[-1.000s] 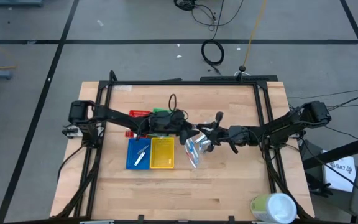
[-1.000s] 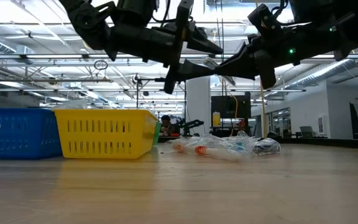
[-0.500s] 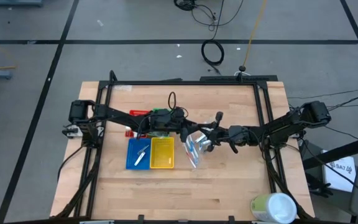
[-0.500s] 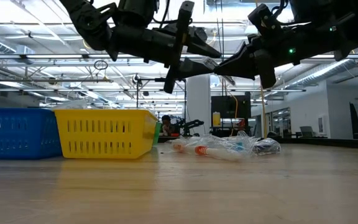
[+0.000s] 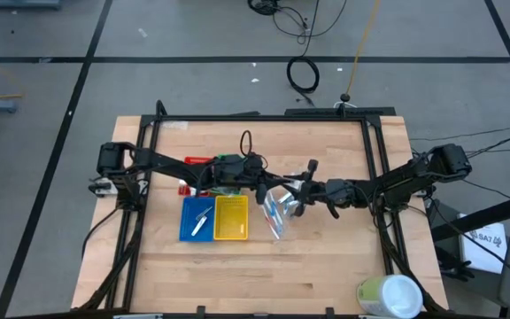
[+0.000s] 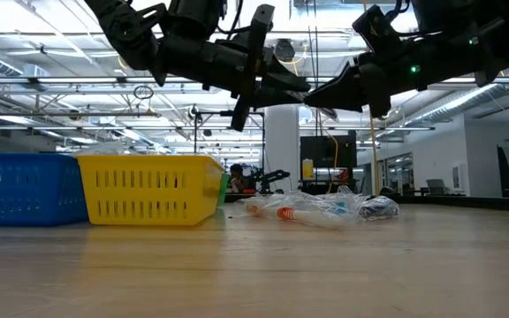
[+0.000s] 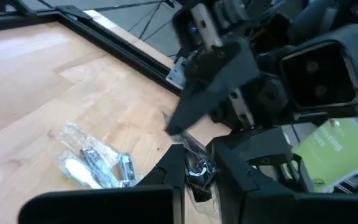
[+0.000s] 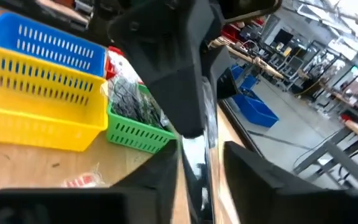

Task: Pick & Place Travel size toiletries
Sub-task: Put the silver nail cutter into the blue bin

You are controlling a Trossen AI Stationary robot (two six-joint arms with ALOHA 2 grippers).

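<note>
My left gripper has the small clear packet to put down. It will let go of it in the blue tray (image 5: 192, 229), beside the slim items lying there.
High above the table's middle, my left gripper (image 5: 275, 188) and my right gripper (image 5: 292, 196) meet tip to tip. Between them is a small clear packet (image 7: 197, 169) with something dark inside. My left gripper (image 7: 199, 179) is shut on it. My right gripper (image 8: 201, 177) points at the left one, its fingers apart on either side of the packet (image 8: 199, 163). Below them a clear bag of slim tubes and other travel size toiletries (image 5: 275, 215) lies flat on the wood. My left gripper pinches the clear packet (image 7: 199, 167) between its two fingers, coming level from the table's left. The packet is lifted clear, high above the table. My right gripper has the packet's film (image 8: 197, 155) between its parted fingers; whether they touch it I cannot tell.
Blue tray (image 5: 197, 218) and yellow tray (image 5: 230, 218) stand side by side left of the bag, with the green tray (image 5: 230, 161) and red tray (image 5: 198, 162) behind them. A large pale green and white cylinder (image 5: 388, 297) lies at the near right corner.
My left gripper has shut its fingers on the packet between the two grippers. Both arms have stayed in place above the table.
</note>
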